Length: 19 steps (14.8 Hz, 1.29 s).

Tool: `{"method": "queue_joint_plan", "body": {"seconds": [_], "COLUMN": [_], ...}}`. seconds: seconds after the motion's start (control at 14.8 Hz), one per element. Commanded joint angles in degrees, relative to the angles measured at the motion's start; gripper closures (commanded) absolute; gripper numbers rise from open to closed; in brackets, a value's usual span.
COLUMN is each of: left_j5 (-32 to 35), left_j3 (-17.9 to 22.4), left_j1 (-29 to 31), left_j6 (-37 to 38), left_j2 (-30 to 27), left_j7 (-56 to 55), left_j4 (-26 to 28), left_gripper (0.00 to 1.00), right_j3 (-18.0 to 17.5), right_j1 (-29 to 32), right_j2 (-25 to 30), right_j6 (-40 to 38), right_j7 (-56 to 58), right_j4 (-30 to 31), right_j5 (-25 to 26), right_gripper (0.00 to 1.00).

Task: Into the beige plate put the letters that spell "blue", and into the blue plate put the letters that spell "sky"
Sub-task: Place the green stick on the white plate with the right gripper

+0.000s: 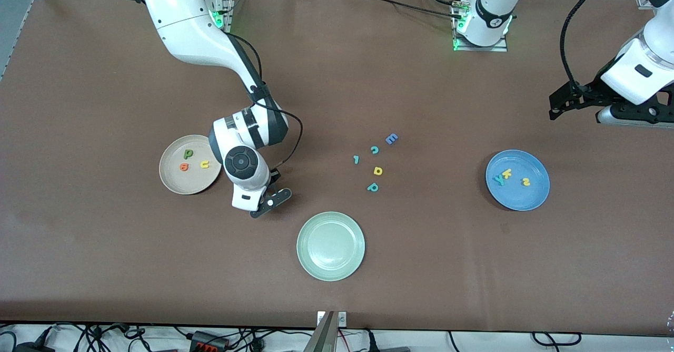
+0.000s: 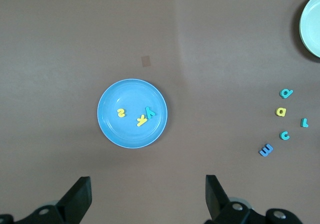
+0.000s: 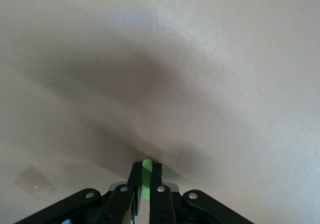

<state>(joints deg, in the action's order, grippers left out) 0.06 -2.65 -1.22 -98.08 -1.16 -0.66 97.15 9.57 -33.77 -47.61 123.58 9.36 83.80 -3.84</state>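
Next, I set the green l between the green b and the yellow u (image 1: 194, 162) with my right gripper.
The beige plate (image 1: 172, 181) holds a green b (image 1: 188, 154), an orange e (image 1: 184, 167) and a yellow u (image 1: 204, 164). My right gripper (image 1: 269, 202) is low over the table beside that plate, toward the pale green plate. In the right wrist view it (image 3: 147, 171) is shut on the thin green l (image 3: 146, 178). The blue plate (image 1: 526, 200) (image 2: 125, 94) holds a teal y (image 1: 499, 179), a yellow k (image 1: 506, 173) and a yellow s (image 1: 525, 182). My left gripper (image 1: 559, 107) (image 2: 147, 194) waits open, high over the left arm's end of the table.
A pale green plate (image 1: 330, 267) lies nearer the front camera, mid-table. Loose letters lie mid-table between the two task plates: blue E (image 1: 391, 139), teal c (image 1: 374, 150), a small teal piece (image 1: 356, 159), yellow d (image 1: 377, 170), teal p (image 1: 373, 187).
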Motion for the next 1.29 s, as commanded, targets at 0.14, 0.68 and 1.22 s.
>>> {"method": "queue_joint_plan", "body": {"seconds": [0.14,0.68,1.22], "left_j5": [-0.94,-0.94,-0.94], "left_j3": [-0.95,-1.04,-0.95], "left_j1": [1.48,1.22,1.22], "left_j6": [1.58,1.58,1.58], "left_j2": [0.46,0.55,0.55], "left_j7": [0.57,0.48,0.48], "left_j4": [-1.61,-1.61,-1.61], "left_gripper": [0.00,0.00,0.00], "right_j3": [-0.26,0.10,0.10], "right_j1": [3.70,13.09,16.89], "right_j2": [5.41,13.41,16.85], "right_j6": [-10.79,-13.99,-5.19], "right_j7": [-1.01,5.56,11.21], "right_j4": [0.04,12.78,23.25], "right_j5": [-0.11,0.41,0.15], "right_gripper": [0.96,0.96,0.94]}}
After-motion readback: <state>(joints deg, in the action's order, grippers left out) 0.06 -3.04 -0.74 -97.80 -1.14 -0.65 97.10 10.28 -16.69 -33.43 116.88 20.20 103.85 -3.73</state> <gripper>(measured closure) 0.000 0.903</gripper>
